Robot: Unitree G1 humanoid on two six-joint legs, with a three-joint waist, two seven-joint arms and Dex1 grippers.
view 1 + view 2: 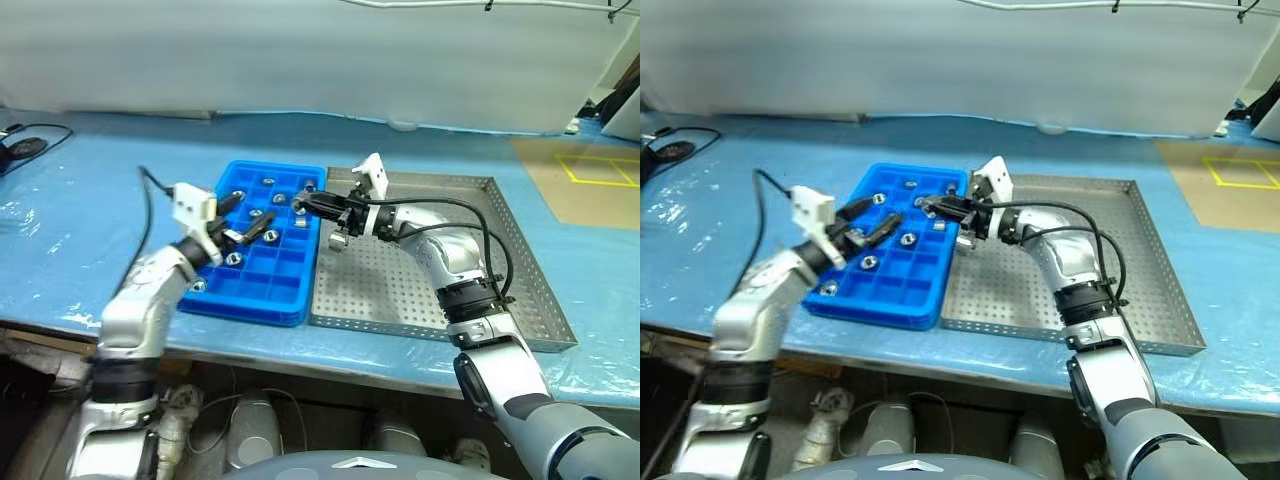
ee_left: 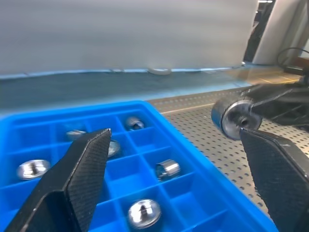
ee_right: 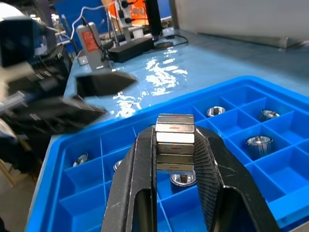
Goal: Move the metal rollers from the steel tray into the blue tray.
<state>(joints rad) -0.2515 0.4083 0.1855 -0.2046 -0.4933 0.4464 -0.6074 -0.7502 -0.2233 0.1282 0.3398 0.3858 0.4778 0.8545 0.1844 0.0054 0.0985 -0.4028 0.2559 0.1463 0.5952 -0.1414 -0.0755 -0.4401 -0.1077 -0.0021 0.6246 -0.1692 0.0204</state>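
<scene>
The robot's right gripper needs to release the metal roller in an empty middle compartment of the blue tray's front row [image 1: 254, 292].
The blue tray [image 1: 290, 285] lies left of the steel tray [image 1: 440, 280] on the blue-covered table. Several metal rollers [image 1: 271, 236] sit in its compartments, also visible in the left wrist view [image 2: 143, 213]. My right gripper [image 1: 299, 203] reaches level over the blue tray's far right part and is shut on one roller [image 3: 175, 126], which hangs above the compartments. My left gripper [image 1: 254, 209] hovers over the blue tray's left half, open with nothing between its fingers [image 2: 82, 174]. It points toward the held roller [image 2: 234, 119].
A black cable [image 1: 30, 140] lies at the table's far left. A brown board with yellow tape marks [image 1: 590, 175] sits at the right. The table's front edge runs just below both trays. Devices and cables [image 3: 120, 43] stand on the table's left end.
</scene>
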